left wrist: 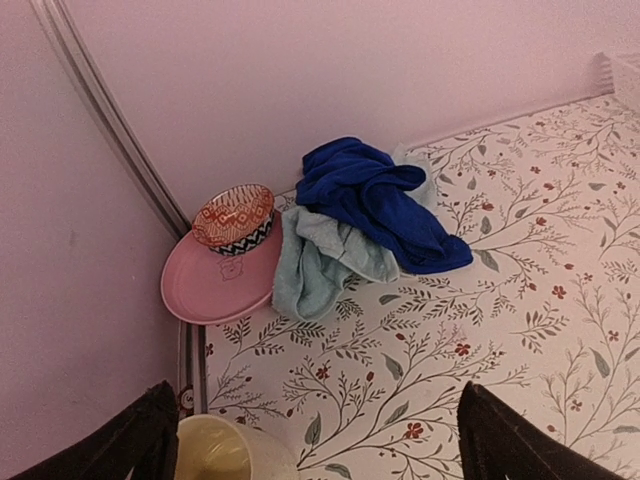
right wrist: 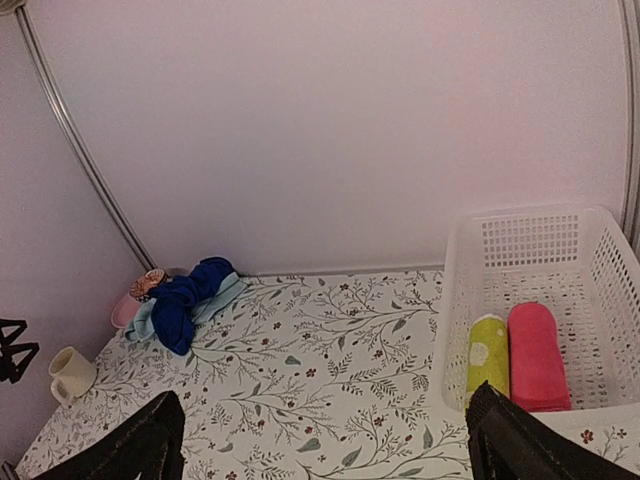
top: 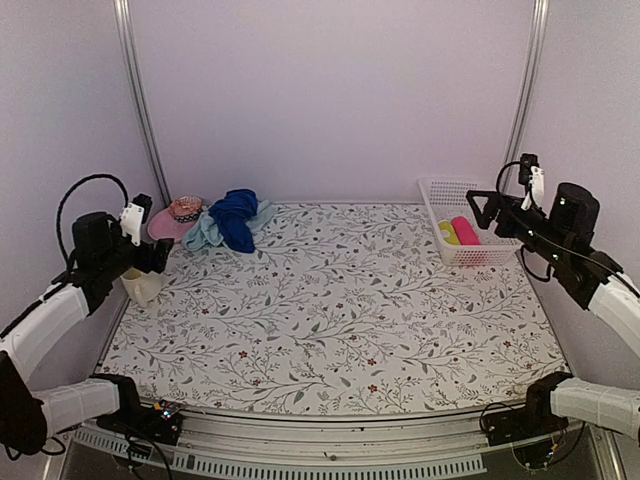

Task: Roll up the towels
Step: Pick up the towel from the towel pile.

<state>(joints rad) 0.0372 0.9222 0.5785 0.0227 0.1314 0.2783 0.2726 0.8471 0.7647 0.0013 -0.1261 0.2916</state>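
Observation:
The robot's left gripper needs to next move to the royal blue towel and grab its upper fold (top: 219, 213) (left wrist: 344, 205) on the side facing the pink plate.
The two towels lie crumpled together in the table's far left corner. The royal blue towel (top: 236, 218) (left wrist: 380, 200) (right wrist: 185, 300) is draped over the pale aqua towel (top: 204, 236) (left wrist: 315, 262) (right wrist: 143, 322). My left gripper (top: 155, 257) (left wrist: 322, 452) hovers open at the left edge, short of the pile, with nothing between its fingers. Over the right edge, my right gripper (top: 479, 211) (right wrist: 325, 455) is raised and open beside the basket, far from the towels.
A pink plate with a patterned bowl on it touches the aqua towel's left side. A cream cup (top: 140, 285) (left wrist: 225, 455) (right wrist: 70, 372) stands under the left gripper. A white basket (top: 440, 190) (right wrist: 540, 225) at the back right holds a rolled yellow-green cloth (right wrist: 487, 360) and a pink one (right wrist: 536, 355).

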